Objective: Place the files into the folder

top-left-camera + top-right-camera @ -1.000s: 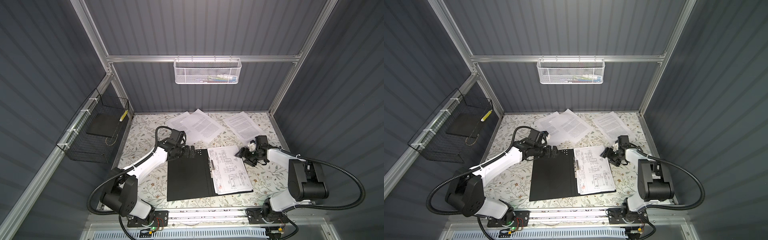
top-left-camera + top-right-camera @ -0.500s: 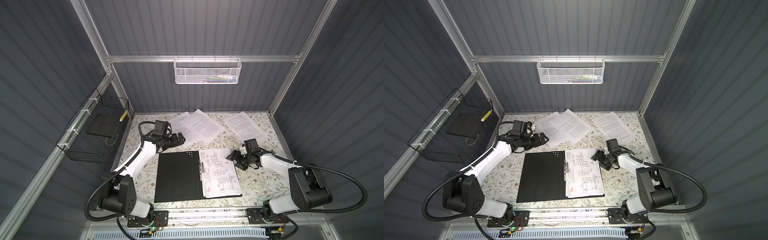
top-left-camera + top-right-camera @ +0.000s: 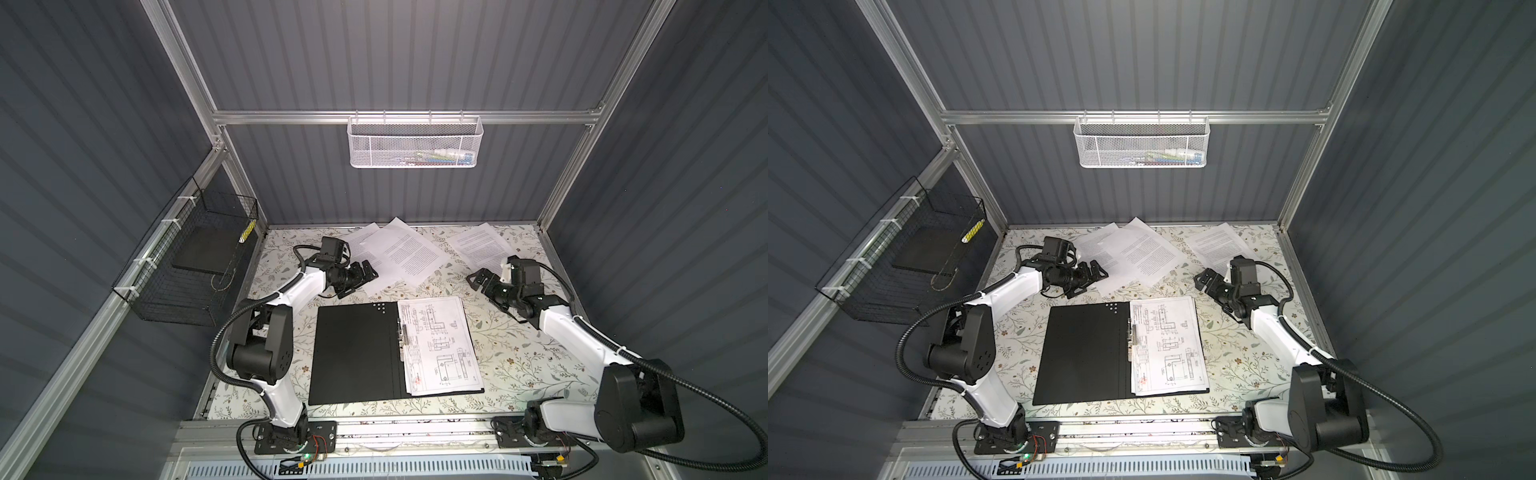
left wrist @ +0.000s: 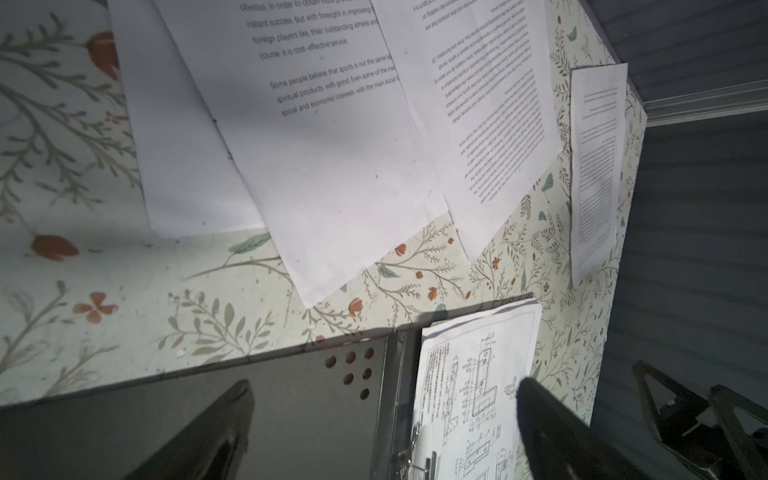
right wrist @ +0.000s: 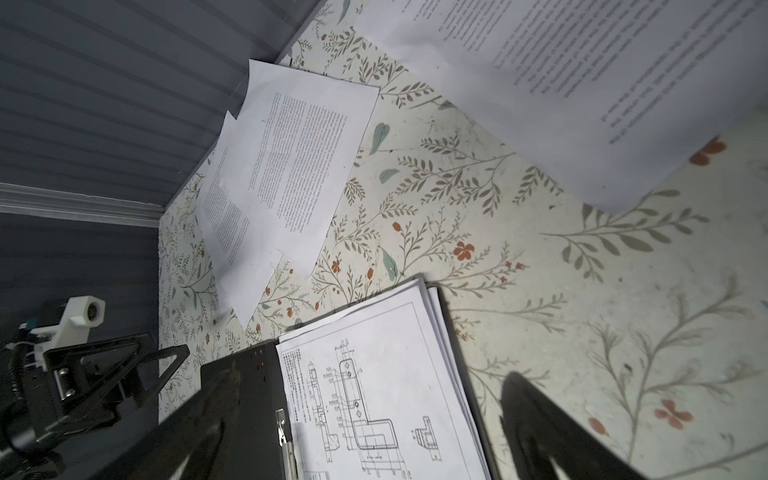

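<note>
I need to close my left gripper on the long edge (image 3: 358,254) (image 4: 209,116) of the middle overlapping text file, on the side that is toward the black wire basket.
The folder (image 3: 353,353) lies open and flat near the table's front, black inside up, with a metal clip (image 3: 402,336) at its spine. Files with line drawings (image 3: 440,345) rest on its right half. Four text files lie loose at the back (image 3: 409,253) (image 3: 363,239) (image 3: 482,245). My left gripper (image 3: 359,280) hangs open behind the folder's far left corner, beside the loose files, holding nothing. My right gripper (image 3: 478,279) stands open behind the folder's far right corner, also holding nothing. Both wrist views look down on the folder (image 4: 291,399) (image 5: 249,374) and the drawing sheet (image 4: 469,374) (image 5: 374,353).
A black wire basket (image 3: 195,266) hangs on the left wall with a dark flat item in it. A white mesh basket (image 3: 415,141) hangs on the back rail. Grey walls close the floral table (image 3: 519,345) on three sides.
The folder with its drawing sheets has shifted left and forward. Both grippers have drawn away from its far edge toward the back. The right jaws have spread wider.
</note>
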Tool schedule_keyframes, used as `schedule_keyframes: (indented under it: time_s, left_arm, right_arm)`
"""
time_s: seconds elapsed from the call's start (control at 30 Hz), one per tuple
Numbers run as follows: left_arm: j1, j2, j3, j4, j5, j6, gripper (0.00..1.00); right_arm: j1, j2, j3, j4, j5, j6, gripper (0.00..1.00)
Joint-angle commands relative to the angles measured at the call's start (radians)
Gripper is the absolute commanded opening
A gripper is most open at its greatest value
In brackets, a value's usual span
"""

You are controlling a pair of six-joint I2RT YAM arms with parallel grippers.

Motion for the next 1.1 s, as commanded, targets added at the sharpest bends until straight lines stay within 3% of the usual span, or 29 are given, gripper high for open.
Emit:
schedule_keyframes:
  time_s: [0.0, 0.33, 0.43, 0.73, 0.83, 1.07]
  left_arm:
    - [0.017, 0.082, 0.079, -0.003, -0.024, -0.025, 0.95]
    - [0.068, 0.245, 0.189, 0.038, -0.034, -0.04, 0.9]
    - [0.083, 0.279, 0.195, 0.091, 0.002, -0.044, 0.89]
    - [0.09, 0.331, 0.216, 0.161, 0.043, -0.066, 0.88]
    - [0.103, 0.332, 0.183, 0.25, 0.104, -0.125, 0.86]
    - [0.109, 0.339, 0.208, 0.229, 0.081, -0.123, 0.87]
  right_arm:
    - [-0.007, 0.04, 0.015, 0.088, -0.085, 0.001, 0.97]
    - [-0.007, 0.109, -0.004, 0.197, -0.26, 0.009, 0.91]
    - [-0.007, 0.106, -0.033, 0.23, -0.277, 0.017, 0.99]
    - [-0.007, 0.112, -0.083, 0.285, -0.31, 0.022, 0.99]
    - [-0.007, 0.126, -0.086, 0.3, -0.329, 0.032, 0.99]
    - [-0.007, 0.142, -0.097, 0.313, -0.349, 0.039, 0.98]
